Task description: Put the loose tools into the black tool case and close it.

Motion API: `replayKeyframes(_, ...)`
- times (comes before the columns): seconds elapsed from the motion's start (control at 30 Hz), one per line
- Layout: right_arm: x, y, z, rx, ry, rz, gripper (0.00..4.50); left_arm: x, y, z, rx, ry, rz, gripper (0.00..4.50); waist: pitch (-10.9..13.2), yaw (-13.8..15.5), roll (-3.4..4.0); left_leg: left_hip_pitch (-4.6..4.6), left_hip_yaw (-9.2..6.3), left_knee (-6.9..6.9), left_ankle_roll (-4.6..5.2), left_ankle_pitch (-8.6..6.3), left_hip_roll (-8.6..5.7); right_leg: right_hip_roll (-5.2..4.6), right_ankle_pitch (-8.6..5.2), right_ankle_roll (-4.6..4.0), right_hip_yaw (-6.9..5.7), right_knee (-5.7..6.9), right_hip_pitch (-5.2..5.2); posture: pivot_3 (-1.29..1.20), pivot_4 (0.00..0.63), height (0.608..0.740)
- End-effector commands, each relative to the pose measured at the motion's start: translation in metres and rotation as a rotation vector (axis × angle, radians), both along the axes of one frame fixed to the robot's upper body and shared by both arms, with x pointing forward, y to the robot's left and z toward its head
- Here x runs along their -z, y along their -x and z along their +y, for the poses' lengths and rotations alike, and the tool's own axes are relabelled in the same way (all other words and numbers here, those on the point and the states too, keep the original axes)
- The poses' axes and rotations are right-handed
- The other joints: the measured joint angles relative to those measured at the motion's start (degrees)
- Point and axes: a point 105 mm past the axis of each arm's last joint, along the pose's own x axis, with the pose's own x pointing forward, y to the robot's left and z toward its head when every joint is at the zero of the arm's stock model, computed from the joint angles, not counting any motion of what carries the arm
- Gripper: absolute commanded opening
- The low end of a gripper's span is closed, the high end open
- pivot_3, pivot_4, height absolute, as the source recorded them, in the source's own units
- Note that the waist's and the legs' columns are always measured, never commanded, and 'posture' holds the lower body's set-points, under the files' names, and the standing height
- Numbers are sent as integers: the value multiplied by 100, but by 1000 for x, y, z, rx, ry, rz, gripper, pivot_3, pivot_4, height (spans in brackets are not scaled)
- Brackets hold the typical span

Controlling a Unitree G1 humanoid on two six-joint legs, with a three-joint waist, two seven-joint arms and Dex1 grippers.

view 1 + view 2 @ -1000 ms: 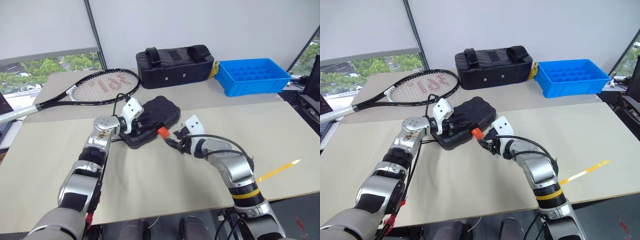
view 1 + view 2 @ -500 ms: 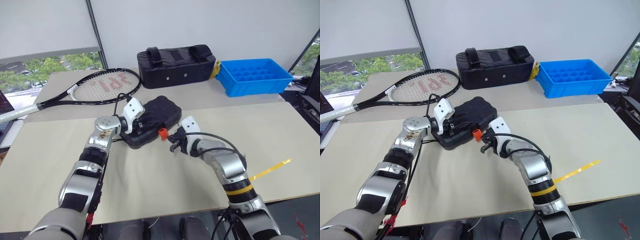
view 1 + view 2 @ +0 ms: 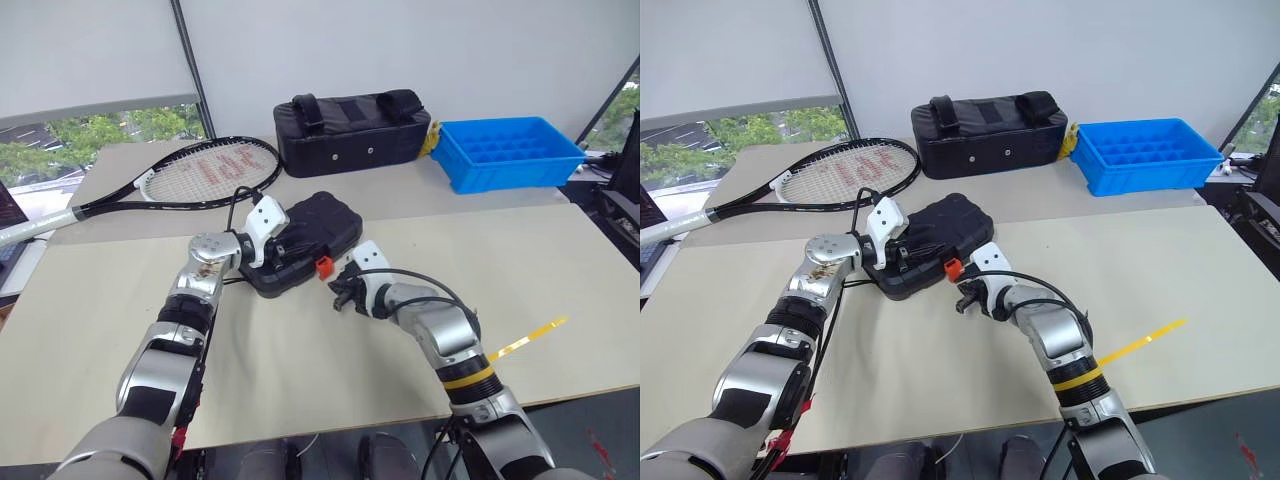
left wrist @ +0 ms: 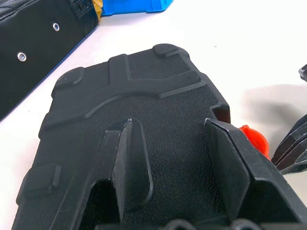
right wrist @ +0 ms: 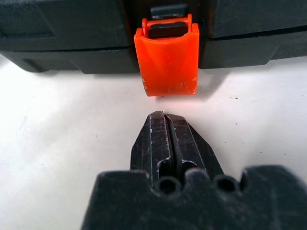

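Note:
The orange latch sticks out past the right gripper's shut fingers, so the robot should open them, take the latch [image 5: 168, 64] by its sides and push it toward the case.
The black tool case [image 3: 322, 224] lies closed on the table, its ribbed lid up and its orange latch [image 3: 323, 266] hanging at the near edge. My left gripper [image 3: 283, 247] rests open on the lid [image 4: 144, 91], its fingers [image 4: 132, 148] spread flat over it. My right gripper [image 3: 338, 292] is shut with nothing in it. In the right wrist view its tip [image 5: 164, 117] sits on the table just short of the latch [image 5: 166, 62], apart from it. The loose tools are out of view.
A tennis racket [image 3: 205, 170] lies at the far left. A black fabric bag [image 3: 350, 125] and a blue tray [image 3: 515, 150] stand at the back. A thin yellow strip [image 3: 525, 338] lies near the front right edge of the table.
My right gripper has shut and moved left and down towards the orange latch. The left gripper and the case have stayed put.

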Motion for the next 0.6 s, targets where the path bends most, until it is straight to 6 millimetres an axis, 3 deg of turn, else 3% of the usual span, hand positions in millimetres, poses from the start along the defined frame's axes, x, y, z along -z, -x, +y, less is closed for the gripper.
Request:
replayKeyframes(0.03,-3,-8,4,33,-18,-64,41,40,8,8,-20,-76,120,2567,0,-8,0,1,0,0,-1,0,0,0,-1,1,0,0,1,0,150,740)
replayKeyframes(0.2,-6,3,0,33,-9,-82,41,40,8,10,-23,-81,119,2567,0,5,0,1,0,-1,-1,0,0,-1,-1,2,0,0,1,0,150,740)
replayKeyframes(0.4,-12,11,-2,83,44,-106,1852,44,9,10,-18,-82,131,2567,0,2,0,-6,0,-6,-1,0,1,-2,-2,3,1,-5,-7,0,150,740)
replayKeyframes(0.6,-9,-3,0,143,18,-109,1852,45,9,7,-14,-85,131,2567,0,4,0,-11,0,-7,-1,0,1,-2,-11,18,1,-5,-13,0,150,740)
